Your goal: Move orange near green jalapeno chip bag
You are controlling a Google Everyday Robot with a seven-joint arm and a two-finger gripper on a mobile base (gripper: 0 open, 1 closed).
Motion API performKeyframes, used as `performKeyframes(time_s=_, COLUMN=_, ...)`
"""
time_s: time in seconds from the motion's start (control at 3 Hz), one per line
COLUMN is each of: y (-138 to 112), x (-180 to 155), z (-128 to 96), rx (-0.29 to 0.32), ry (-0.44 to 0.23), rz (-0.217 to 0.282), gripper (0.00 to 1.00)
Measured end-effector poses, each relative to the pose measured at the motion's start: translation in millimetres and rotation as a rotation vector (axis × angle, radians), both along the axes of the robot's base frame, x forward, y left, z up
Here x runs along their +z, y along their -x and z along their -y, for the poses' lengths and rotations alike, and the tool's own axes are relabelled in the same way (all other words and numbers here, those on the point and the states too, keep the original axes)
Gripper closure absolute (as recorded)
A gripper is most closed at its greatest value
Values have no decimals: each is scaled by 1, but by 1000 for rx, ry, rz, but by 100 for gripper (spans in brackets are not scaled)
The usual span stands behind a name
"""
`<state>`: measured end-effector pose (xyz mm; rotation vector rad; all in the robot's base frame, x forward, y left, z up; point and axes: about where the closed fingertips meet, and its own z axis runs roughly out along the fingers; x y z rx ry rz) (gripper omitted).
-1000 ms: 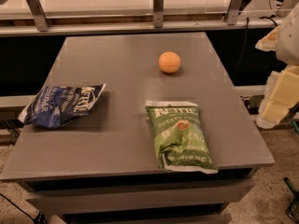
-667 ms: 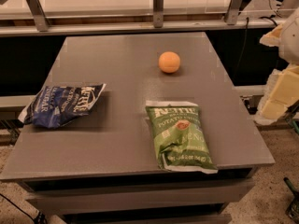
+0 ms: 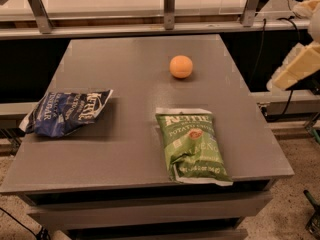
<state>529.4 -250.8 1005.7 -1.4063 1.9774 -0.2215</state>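
Observation:
Next, my gripper moves to the orange on the grey table and closes on the orange's side (image 3: pixel 188 67) that faces my gripper.
The orange (image 3: pixel 180 66) sits on the grey table (image 3: pixel 115 59), right of centre and toward the back. The green jalapeno chip bag (image 3: pixel 193 145) lies flat near the table's front right, a clear gap in front of the orange. My gripper (image 3: pixel 295 68) shows as cream-coloured parts at the right edge of the view, off the table's right side and level with the orange. It is apart from both things and holds nothing that I can see.
A dark blue Kettle chip bag (image 3: pixel 67 111) lies at the table's left side. A metal rail with posts (image 3: pixel 169 6) runs behind the table. Cables and floor lie to the right of the table.
The cream arm parts at the right edge have risen and tilted, the tip of the lower one shifting slightly left. The orange and both bags have not moved.

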Motion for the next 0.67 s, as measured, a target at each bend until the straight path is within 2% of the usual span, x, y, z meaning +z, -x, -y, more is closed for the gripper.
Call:
performKeyframes(time_s=0.33, y=-49, x=10, z=-5, rx=22, ry=-130, rz=78, gripper=0)
performKeyframes(time_s=0.67, y=-49, x=10, z=-5, rx=22, ry=-130, rz=78, gripper=0)
